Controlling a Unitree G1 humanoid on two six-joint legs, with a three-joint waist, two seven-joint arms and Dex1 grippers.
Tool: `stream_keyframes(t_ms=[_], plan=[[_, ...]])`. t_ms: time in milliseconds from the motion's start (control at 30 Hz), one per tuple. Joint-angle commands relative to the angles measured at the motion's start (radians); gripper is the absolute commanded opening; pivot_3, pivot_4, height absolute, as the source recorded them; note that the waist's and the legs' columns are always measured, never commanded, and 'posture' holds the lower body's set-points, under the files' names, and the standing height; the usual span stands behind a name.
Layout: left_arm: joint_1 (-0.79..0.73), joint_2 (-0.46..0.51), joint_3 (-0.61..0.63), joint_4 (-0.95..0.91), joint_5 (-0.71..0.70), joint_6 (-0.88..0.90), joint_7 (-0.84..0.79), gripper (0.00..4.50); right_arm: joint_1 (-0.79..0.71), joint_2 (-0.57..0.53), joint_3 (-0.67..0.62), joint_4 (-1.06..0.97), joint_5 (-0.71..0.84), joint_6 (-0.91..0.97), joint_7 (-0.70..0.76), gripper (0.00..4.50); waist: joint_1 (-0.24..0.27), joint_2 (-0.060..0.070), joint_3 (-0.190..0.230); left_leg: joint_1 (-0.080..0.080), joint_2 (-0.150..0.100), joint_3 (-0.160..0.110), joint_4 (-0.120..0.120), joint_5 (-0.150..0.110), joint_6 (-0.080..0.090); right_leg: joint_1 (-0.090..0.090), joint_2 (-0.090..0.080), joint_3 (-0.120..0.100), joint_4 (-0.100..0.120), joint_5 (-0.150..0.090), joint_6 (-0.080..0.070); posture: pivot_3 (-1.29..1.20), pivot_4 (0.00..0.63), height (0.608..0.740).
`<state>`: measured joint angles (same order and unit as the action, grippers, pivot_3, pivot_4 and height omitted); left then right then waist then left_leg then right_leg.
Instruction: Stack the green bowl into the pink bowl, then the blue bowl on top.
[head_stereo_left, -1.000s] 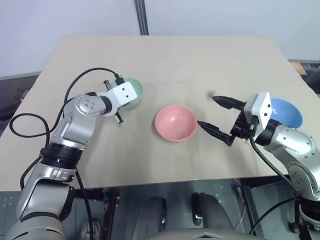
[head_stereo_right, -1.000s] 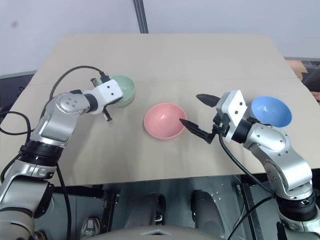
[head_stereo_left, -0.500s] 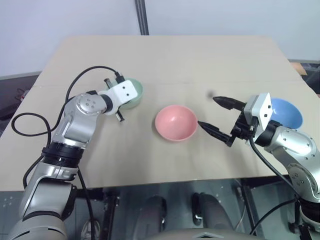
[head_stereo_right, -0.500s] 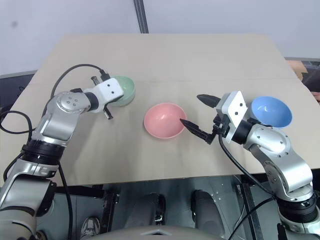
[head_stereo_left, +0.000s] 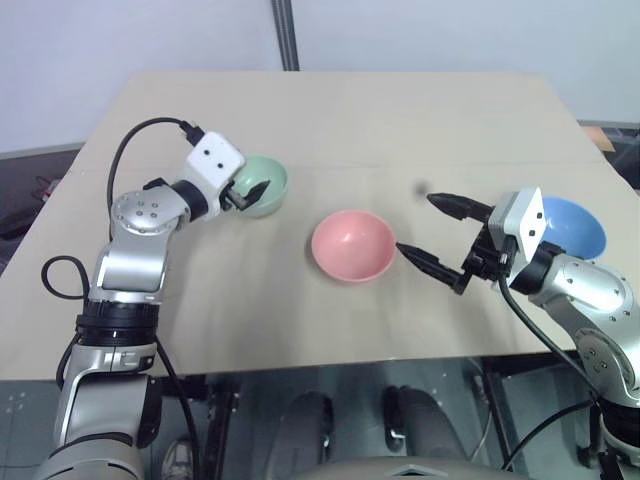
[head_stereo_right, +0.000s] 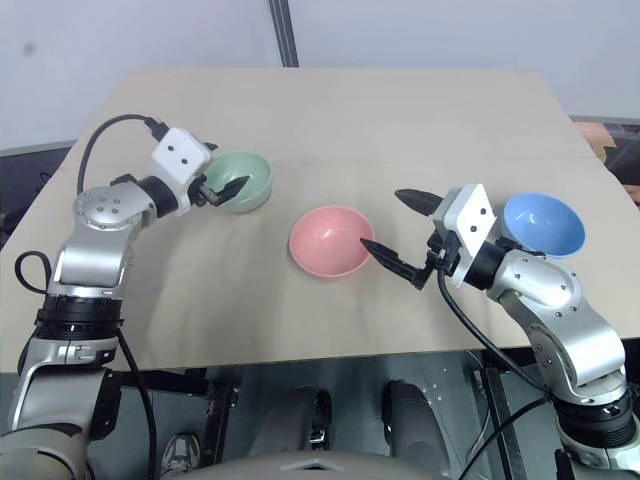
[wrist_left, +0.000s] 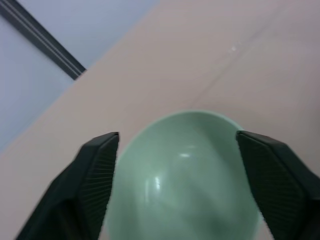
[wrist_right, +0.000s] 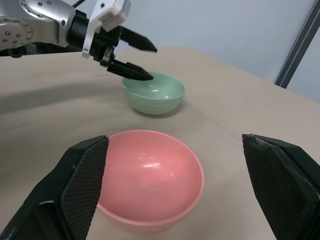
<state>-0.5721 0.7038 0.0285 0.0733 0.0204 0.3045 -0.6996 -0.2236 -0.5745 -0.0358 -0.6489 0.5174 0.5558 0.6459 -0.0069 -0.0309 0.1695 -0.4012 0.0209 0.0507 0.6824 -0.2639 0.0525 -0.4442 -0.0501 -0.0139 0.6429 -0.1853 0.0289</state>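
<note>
I will swing round and pinch its near rim (head_stereo_left: 262, 213) with my left gripper, as the green bowl's opening fills that gripper's gap, with one finger over the bowl's edge.
The green bowl (head_stereo_left: 264, 186) sits on the table at the left. My left gripper (wrist_left: 177, 134) is open just above its near rim, one finger (wrist_right: 130, 72) over the bowl's edge and the other (wrist_right: 137, 42) higher. Nothing is between them. The pink bowl (head_stereo_left: 351, 245) stands empty at the table's middle. Just right of it my right gripper (head_stereo_left: 415, 222) hangs open, pointing at the pink bowl and holding nothing. The blue bowl (head_stereo_left: 578, 226) rests at the far right, behind my right wrist.
All three bowls stand on a beige table (head_stereo_left: 340, 120) whose front edge (head_stereo_left: 330, 362) runs close below the arms. A dark pole (head_stereo_left: 285, 35) rises behind the far edge. A black cable (head_stereo_left: 140, 140) loops over my left forearm.
My left gripper has stayed open by the green bowl, and its wrist has rolled and risen a little over the bowl's rim. The right arm and the bowls have stayed put.
</note>
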Motion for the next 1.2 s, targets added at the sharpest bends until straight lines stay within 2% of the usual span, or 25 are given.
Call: stream_keyframes(t_ms=[33,167,200,333,433,633,667,867,1033,1067,1167,1200], plan=[[0.004,0.027,-0.007,-0.057,0.011,-0.004,-0.012,1.94,-0.007,-0.004,-0.009,-0.017,-0.001,-0.028,0.001,4.5,0.0,0.0,0.0,0.0,0.0,0.0,0.0,0.0,0.0,0.0,0.0,0.0,0.0,0.0,0.0,0.0,0.15,0.74],[0.008,0.051,-0.046,-0.085,0.03,0.06,-0.044,0.19,-0.004,-0.006,-0.007,-0.015,-0.004,-0.031,0.002,4.5,0.0,0.0,0.0,0.0,0.0,0.0,0.0,0.0,0.0,0.0,0.0,0.0,0.0,0.0,0.0,0.0,0.15,0.74],[0.005,0.064,-0.065,-0.086,0.056,0.091,-0.042,0.03,-0.003,-0.008,-0.005,-0.014,-0.006,-0.032,0.002,4.5,0.0,0.0,0.0,0.0,0.0,0.0,0.0,0.0,0.0,0.0,0.0,0.0,0.0,0.0,0.0,0.0,0.15,0.74],[-0.011,0.092,-0.101,-0.099,0.082,0.121,-0.064,0.03,-0.001,-0.01,-0.001,-0.014,-0.013,-0.034,0.002,4.5,-0.001,0.0,0.0,0.0,0.0,0.0,0.0,0.0,0.0,0.0,0.0,0.0,0.0,0.0,0.0,0.0,0.15,0.74],[-0.008,0.096,-0.095,-0.111,0.07,0.114,-0.072,0.84,-0.001,-0.009,0.001,-0.015,-0.017,-0.035,-0.002,4.5,-0.001,0.0,0.0,0.0,0.0,0.0,0.0,0.0,0.0,0.0,0.0,0.0,0.0,0.0,0.0,0.0,0.15,0.74],[-0.005,0.097,-0.087,-0.143,0.04,0.132,-0.106,3.74,0.001,-0.006,0.004,-0.017,-0.026,-0.038,-0.006,4.5,0.0,0.0,0.0,0.0,0.0,0.0,0.0,0.0,0.0,0.0,0.0,0.0,0.0,0.0,0.0,0.0,0.15,0.74],[-0.005,0.103,-0.093,-0.149,0.037,0.142,-0.12,3.97,0.002,-0.006,0.005,-0.017,-0.027,-0.038,-0.007,4.5,0.0,0.0,0.0,0.0,0.0,0.0,0.0,0.0,0.0,0.0,0.0,0.0,0.0,0.0,0.0,0.0,0.15,0.74],[0.014,0.143,-0.183,-0.152,0.107,0.188,-0.163,3.97,0.004,-0.003,0.006,-0.02,-0.031,-0.037,-0.011,4.5,-0.002,0.0,0.0,0.001,0.0,0.0,0.0,0.0,0.0,0.0,0.001,0.0,0.0,0.0,0.0,0.0,0.15,0.74],[-0.036,0.108,-0.254,-0.05,0.192,0.163,-0.099,3.97,0.005,0.0,0.01,-0.021,-0.035,-0.035,-0.016,4.5,0.002,0.0,0.0,0.001,0.0,0.0,0.0,0.0,0.0,0.001,0.001,0.0,0.0,-0.001,0.0,0.0,0.15,0.74],[-0.048,0.099,-0.262,-0.025,0.202,0.145,-0.09,3.76,0.006,0.0,0.01,-0.022,-0.035,-0.035,-0.016,4.5,0.004,0.0,0.0,0.001,0.0,0.0,0.0,0.0,0.0,0.001,0.001,0.0,0.0,0.0,0.001,0.0,0.15,0.74],[-0.075,0.067,-0.268,0.016,0.205,0.112,-0.082,2.73,0.009,-0.003,0.008,-0.026,-0.037,-0.032,-0.021,4.5,0.005,0.0,0.0,0.0,0.0,0.0,0.0,0.0,0.0,0.001,0.001,0.0,0.0,0.0,0.0,0.0,0.15,0.74],[-0.082,0.06,-0.269,0.024,0.205,0.107,-0.082,1.87,0.012,-0.005,0.005,-0.029,-0.038,-0.03,-0.024,4.5,0.006,0.0,0.0,0.0,0.0,0.0,0.001,0.0,0.0,0.001,0.0,0.0,0.0,0.0,0.0,0.0,0.15,0.74]])
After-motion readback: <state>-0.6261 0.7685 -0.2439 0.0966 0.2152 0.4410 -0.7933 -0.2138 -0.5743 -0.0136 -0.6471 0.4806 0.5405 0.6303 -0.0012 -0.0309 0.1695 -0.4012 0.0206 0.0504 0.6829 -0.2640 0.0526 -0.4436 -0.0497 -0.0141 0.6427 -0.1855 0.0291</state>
